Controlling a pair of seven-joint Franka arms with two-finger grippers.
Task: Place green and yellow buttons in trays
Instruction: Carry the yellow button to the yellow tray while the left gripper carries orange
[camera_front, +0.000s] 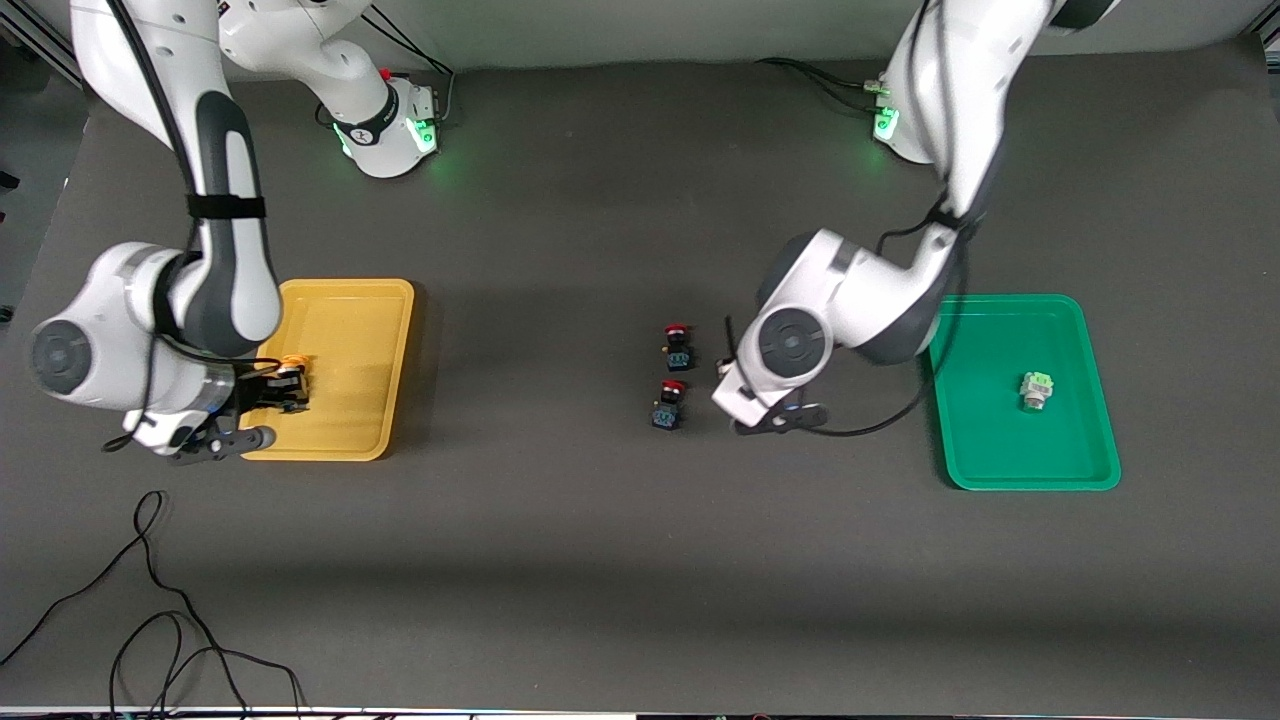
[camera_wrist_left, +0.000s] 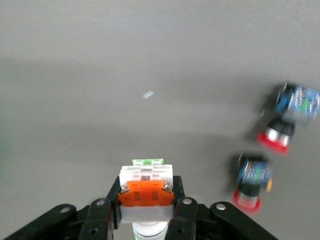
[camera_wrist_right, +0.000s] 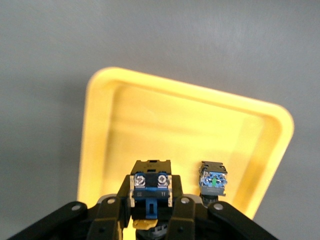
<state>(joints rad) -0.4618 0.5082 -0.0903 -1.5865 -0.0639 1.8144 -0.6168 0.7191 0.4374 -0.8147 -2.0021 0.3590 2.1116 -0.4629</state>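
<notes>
My left gripper should release the white-bodied button in the green tray (camera_front: 973, 383), between the pale-green-capped button and the near-middle rim of the tray. The white-bodied button is now still high above the table.
My right gripper (camera_front: 287, 390) is shut on a black-blue button with a yellow cap (camera_wrist_right: 150, 192), high over the yellow tray (camera_front: 350, 330). A second black-blue button (camera_wrist_right: 212, 181) lies in that tray (camera_wrist_right: 165, 120) below it. My left gripper (camera_wrist_left: 148, 190) is shut on a white-bodied button with an orange block (camera_wrist_left: 147, 180), high above the table near two red-capped buttons. In the front view the left wrist (camera_front: 790, 345) hides most of that gripper. A pale-green-capped button (camera_front: 1037, 390) lies in the green tray (camera_front: 1000, 445).
Two red-capped black-blue buttons (camera_front: 678, 345) (camera_front: 668, 403) lie mid-table, one nearer the front camera; both show in the left wrist view (camera_wrist_left: 277, 135) (camera_wrist_left: 252, 180). Black cables (camera_front: 170, 620) trail on the table near the front edge at the right arm's end.
</notes>
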